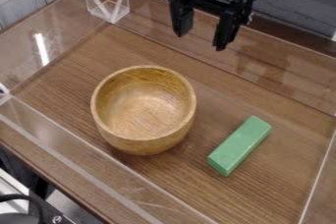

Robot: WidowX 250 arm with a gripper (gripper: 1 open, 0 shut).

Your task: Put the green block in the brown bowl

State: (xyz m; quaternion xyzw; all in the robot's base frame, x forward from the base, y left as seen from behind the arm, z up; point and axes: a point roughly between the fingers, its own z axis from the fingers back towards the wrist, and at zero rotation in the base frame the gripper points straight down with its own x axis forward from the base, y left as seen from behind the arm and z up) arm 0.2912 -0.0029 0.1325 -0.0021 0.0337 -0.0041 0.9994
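Next, my gripper goes down to the middle of the green block [239, 147] and closes there across its long sides.
A bright green block [241, 145] lies flat on the wooden table, near the front right, its long side running diagonally. To its left stands the brown bowl [144, 108], round, light wood with visible grain, and nothing shows inside it. My gripper [202, 27] hangs at the back, above and behind both, pointing straight down. Its dark fingers [223, 31] stand apart with nothing between them. It is well clear of the block and the bowl.
Clear acrylic walls [39, 46] ring the wooden table surface [282, 81]. A small transparent stand [108, 4] sits at the back left corner. The table's front edge runs along the lower left.
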